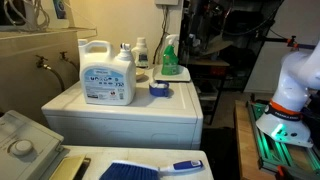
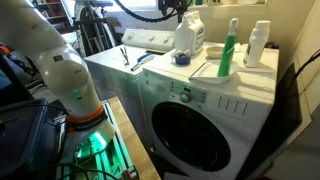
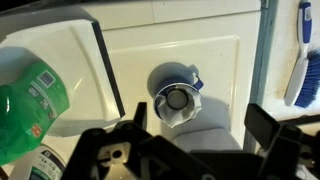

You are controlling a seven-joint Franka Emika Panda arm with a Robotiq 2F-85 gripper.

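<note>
The gripper will move down into the blue cup's opening (image 1: 159, 85) (image 3: 180, 108) and close on the white thing inside, while the blue cup stays on the washer top.
My gripper (image 3: 200, 135) is open and empty, its two dark fingers spread wide at the bottom of the wrist view. Straight below it, between the fingers, a small blue cup (image 3: 175, 95) with something white inside stands on the white washer top (image 3: 215, 50). The gripper hangs well above the cup and does not touch it. The cup shows in both exterior views (image 1: 158, 88) (image 2: 181, 60), in front of a big white detergent jug (image 1: 108, 75) (image 2: 186, 35). A green spray bottle (image 1: 170, 58) (image 2: 229, 52) (image 3: 28, 110) stands next to the cup.
A small white bottle stands at the back of the washer top. A blue brush (image 1: 150, 168) (image 3: 300, 65) lies on the neighbouring machine. The robot base (image 2: 80, 110) stands beside the washer's round door (image 2: 190, 140).
</note>
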